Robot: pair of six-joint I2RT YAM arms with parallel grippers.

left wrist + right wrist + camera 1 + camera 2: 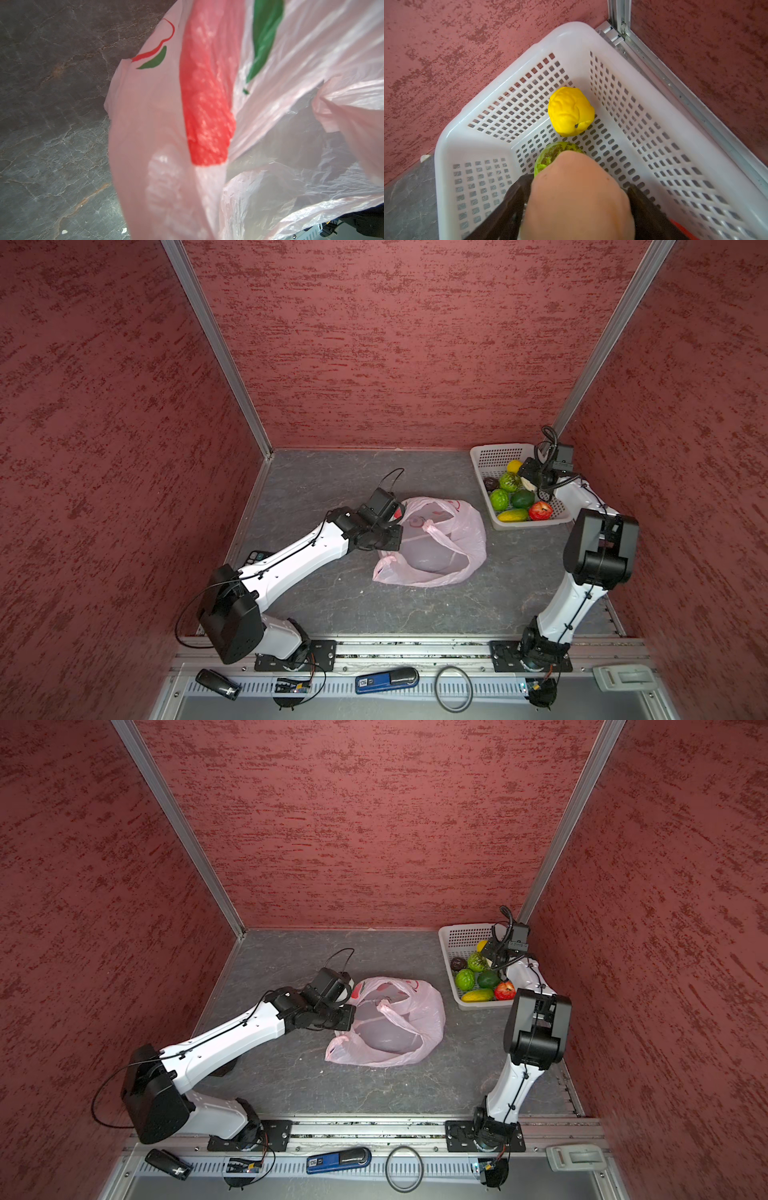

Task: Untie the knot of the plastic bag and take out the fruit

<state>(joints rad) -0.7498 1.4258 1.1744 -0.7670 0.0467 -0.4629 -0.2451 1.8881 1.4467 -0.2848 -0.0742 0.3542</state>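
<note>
Next, my left gripper lets go of the plastic bag on the floor [424,494] beside the white basket, closer to the red back wall.
The pale-pink plastic bag [457,539] [415,1019] lies mid-floor with its mouth gaping and no fruit showing inside. I see no knot: its handle loops lie apart, one bunched [428,526], one flat [384,561]. My left gripper [397,533] [351,1017] is shut on the bag's left rim; plastic [155,124] hides its jaws in the left wrist view. Several fruit [522,499] sit in the white basket [490,456]. My right gripper [525,482] [577,182] hangs over the basket, fingers spread beside a cream fruit [577,199], above a bumpy green one [550,155] and a yellow one [570,111].
The basket [508,68] stands in the back right corner against the red walls. A dark remote-like object [257,558] lies under my left arm. On the front rail lie a blue device [386,680], a black ring [454,689] and a black cylinder [218,684].
</note>
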